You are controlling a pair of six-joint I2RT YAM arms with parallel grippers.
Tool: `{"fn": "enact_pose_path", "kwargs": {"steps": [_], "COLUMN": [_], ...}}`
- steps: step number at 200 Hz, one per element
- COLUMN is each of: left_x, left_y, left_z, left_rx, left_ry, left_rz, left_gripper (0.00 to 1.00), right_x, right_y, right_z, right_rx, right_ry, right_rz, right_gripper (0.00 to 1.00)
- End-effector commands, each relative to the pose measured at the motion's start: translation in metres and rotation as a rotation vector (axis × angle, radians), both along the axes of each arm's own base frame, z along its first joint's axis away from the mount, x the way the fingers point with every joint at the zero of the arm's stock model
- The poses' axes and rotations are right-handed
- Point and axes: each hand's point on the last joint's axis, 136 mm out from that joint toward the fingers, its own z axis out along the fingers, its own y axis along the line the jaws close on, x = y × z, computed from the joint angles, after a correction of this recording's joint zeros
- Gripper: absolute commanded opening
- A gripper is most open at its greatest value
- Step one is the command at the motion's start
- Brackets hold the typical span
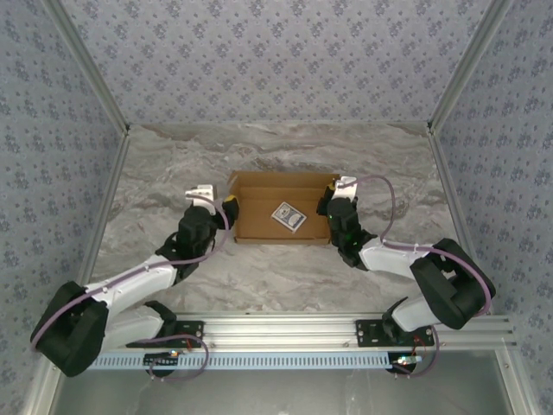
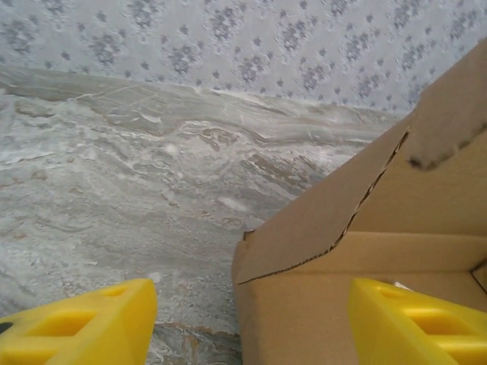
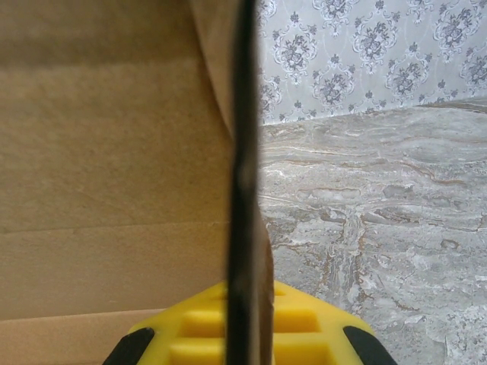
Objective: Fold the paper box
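The box's side slants between my left gripper's open fingers; it should pinch its top edge (image 2: 336, 245) and hold it upright before more folding.
The paper box (image 1: 259, 212) is a shallow brown cardboard tray in the middle of the table, with a small white-and-dark card (image 1: 289, 217) lying inside it. My left gripper (image 1: 227, 207) is at the box's left wall. In the left wrist view its yellow fingers (image 2: 76, 327) stand wide apart, one outside and one inside the box (image 2: 304, 304), and the wall's corner rises between them untouched. My right gripper (image 1: 332, 204) is at the box's right wall. In the right wrist view that gripper (image 3: 247, 331) is shut on the wall's edge (image 3: 245, 152), which shows end-on as a dark line.
The box rests on a grey marble tabletop (image 1: 285, 277). Patterned walls (image 1: 276, 60) enclose the table at the back and on both sides. An aluminium rail (image 1: 294, 328) carrying the arm bases runs along the near edge.
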Motion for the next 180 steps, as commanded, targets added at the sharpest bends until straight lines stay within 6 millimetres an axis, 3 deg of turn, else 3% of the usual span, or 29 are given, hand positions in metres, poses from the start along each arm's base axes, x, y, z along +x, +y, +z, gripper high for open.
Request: {"fn": "enact_pose_path", "kwargs": {"steps": [1,44,78,104,133,180], "left_x": [0.005,0.025,0.044,0.054,0.059,0.060], "left_y": [-0.019,-0.017,-0.018,-0.025,-0.034,-0.037], "left_z": [0.003,0.007,0.012,0.013,0.016,0.018], "left_rx": [0.045,0.102,0.117,0.133,0.106,-0.006], "left_ry": [0.018,-0.010,-0.019,-0.024,-0.018,0.023], "left_rz": [-0.142,-0.207,-0.225,-0.245,-0.278,-0.158], "left_gripper": [0.69,0.74,0.70,0.57,0.32,0.11], "right_x": [-0.013,-0.011,-0.010,-0.010,-0.010,-0.009], "right_y": [-0.011,-0.009,-0.008,-0.007,-0.007,-0.010], "right_z": [-0.050,-0.047,-0.047,-0.046,-0.044,-0.041], "right_rx": [-0.147,-0.154,-0.152,-0.158,-0.162,-0.177], "right_ry": [0.173,0.174,0.175,0.177,0.181,0.211], "right_rz": [-0.009,-0.005,-0.001,0.002,-0.002,-0.061], "right_gripper": [0.03,0.03,0.03,0.03,0.03,0.01]}}
